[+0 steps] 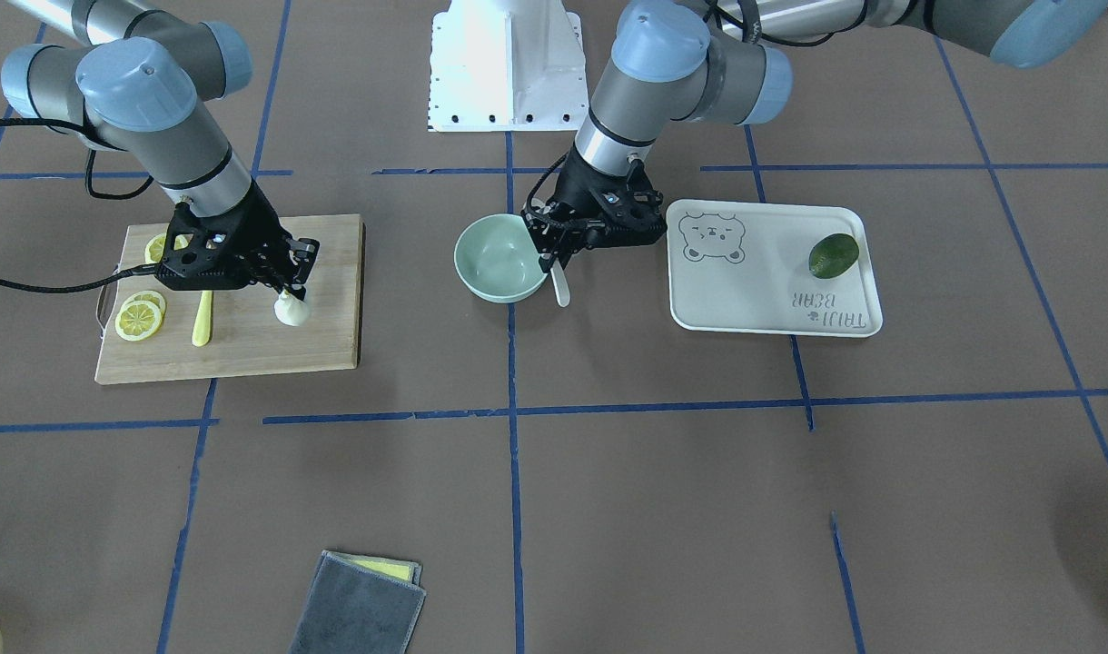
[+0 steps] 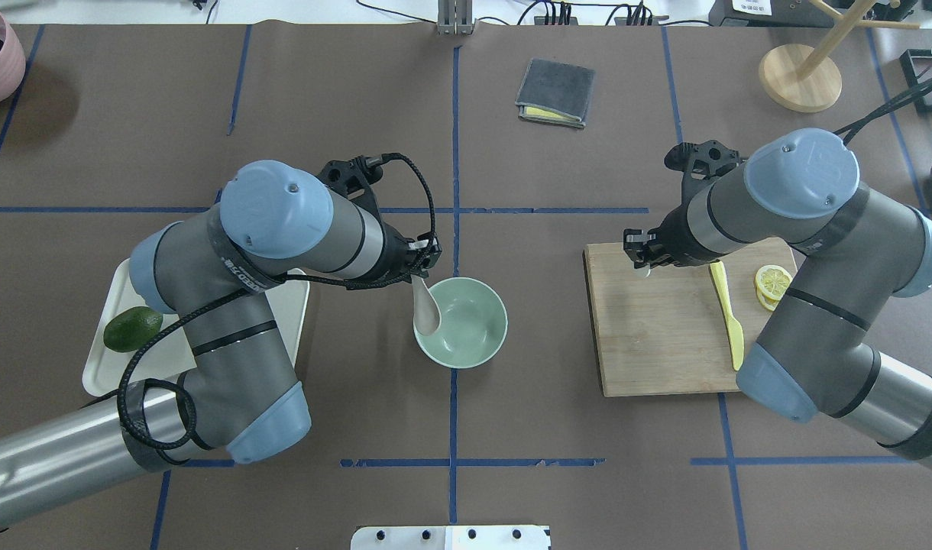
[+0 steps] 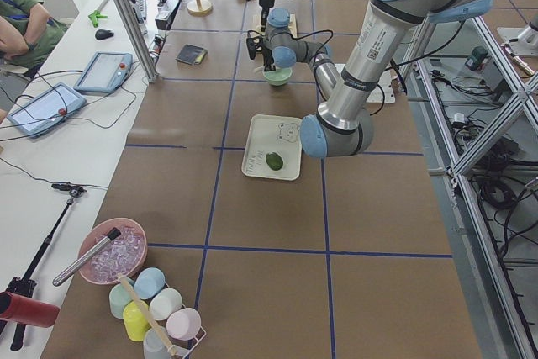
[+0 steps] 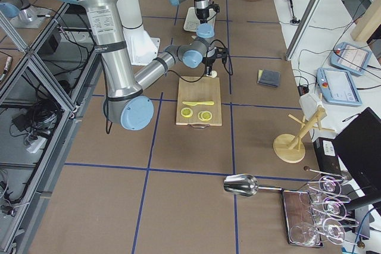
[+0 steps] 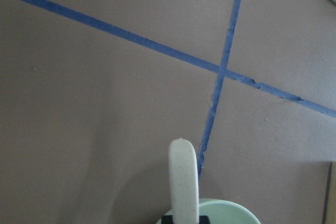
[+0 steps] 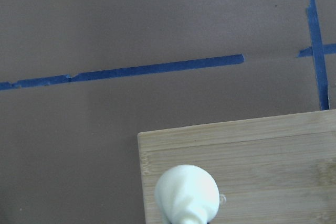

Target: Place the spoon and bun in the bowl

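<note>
My right gripper is going to let go of the white mushroom inside the pale mint-green bowl [image 1: 493, 249], slightly toward the side of the cutting board.
The pale mint-green bowl [image 1: 499, 259] stands at the table's middle and also shows in the overhead view [image 2: 470, 328]. My left gripper [image 1: 551, 259] is shut on the handle of the beige spoon [image 1: 559, 285], which hangs tilted at the bowl's edge on the tray side; overhead its scoop [image 2: 426, 312] overlaps the rim. The left wrist view shows the spoon [image 5: 182, 179] above the bowl rim [image 5: 231, 209]. My right gripper [image 1: 291, 289] is shut on the stem of the white mushroom [image 1: 291, 311] at a corner of the cutting board [image 1: 245, 354]. The mushroom fills the right wrist view's bottom [image 6: 188, 191]. I cannot tell whether it is lifted.
On the board lie a yellow plastic knife [image 1: 202, 320] and lemon slices [image 1: 141, 318]. A beige bear-print tray [image 1: 763, 272] with a green avocado [image 1: 833, 255] lies beside the bowl. A folded grey cloth [image 1: 359, 609] lies at the far side. A wooden stand [image 2: 800, 76] is at the far right.
</note>
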Controlling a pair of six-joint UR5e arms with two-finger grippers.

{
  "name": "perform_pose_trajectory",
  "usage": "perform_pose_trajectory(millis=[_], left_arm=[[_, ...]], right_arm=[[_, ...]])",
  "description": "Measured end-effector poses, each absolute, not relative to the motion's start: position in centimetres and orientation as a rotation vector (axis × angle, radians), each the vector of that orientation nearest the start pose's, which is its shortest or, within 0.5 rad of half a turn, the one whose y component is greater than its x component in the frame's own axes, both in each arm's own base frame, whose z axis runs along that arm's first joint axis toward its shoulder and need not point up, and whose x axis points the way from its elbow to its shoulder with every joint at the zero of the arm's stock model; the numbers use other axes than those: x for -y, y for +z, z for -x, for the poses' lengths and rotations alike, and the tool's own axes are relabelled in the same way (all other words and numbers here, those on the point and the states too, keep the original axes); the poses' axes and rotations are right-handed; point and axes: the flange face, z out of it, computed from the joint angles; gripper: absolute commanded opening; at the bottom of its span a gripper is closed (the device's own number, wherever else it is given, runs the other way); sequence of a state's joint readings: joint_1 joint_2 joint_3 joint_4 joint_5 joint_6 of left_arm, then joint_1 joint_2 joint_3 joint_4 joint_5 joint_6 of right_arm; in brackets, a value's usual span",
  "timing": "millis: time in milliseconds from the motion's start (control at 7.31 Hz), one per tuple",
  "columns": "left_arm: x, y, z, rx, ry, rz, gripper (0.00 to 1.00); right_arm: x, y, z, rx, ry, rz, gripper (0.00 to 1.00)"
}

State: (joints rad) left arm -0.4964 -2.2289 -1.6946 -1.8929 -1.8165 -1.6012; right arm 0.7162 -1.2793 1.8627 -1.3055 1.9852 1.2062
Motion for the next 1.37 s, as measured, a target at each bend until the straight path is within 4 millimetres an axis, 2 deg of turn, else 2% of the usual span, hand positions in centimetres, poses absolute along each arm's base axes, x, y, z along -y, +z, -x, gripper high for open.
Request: perform_pose_trajectory(millis=[137, 274, 410, 547, 957, 1231, 1368], left_arm=[[40.6, 17.5, -54.6, -1.125, -0.327, -0.036, 0.0], [40.1, 17.5, -55.2, -1.123, -0.322, -0.035, 0.17], [40.0, 17.4, -55.6, -1.124, -0.321, -0.038, 0.71], [40.1, 17.1, -55.8, -1.129, -0.32, -0.042, 1.0], [41.5, 16.6, -54.9, -1.158, -0.328, -0.069, 1.0], [43.6, 17.0, -52.8, -1.148, -0.342, -0.1, 1.0], [44.6, 17.7, -50.9, -1.117, -0.328, -0.134, 1.0]], right_arm=[[45.6, 33.4, 37.8, 0.925, 0.152, -0.1, 0.09], [45.7, 32.9, 37.8, 0.932, 0.154, -0.103, 0.09], [45.7, 32.7, 37.9, 0.936, 0.155, -0.104, 0.09], [45.7, 32.5, 37.9, 0.938, 0.155, -0.105, 0.09], [45.5, 31.7, 38.0, 0.958, 0.147, -0.1, 0.09], [45.4, 30.0, 38.6, 0.984, 0.14, -0.103, 0.1], [44.9, 28.7, 39.6, 1.007, 0.146, -0.095, 0.12]])
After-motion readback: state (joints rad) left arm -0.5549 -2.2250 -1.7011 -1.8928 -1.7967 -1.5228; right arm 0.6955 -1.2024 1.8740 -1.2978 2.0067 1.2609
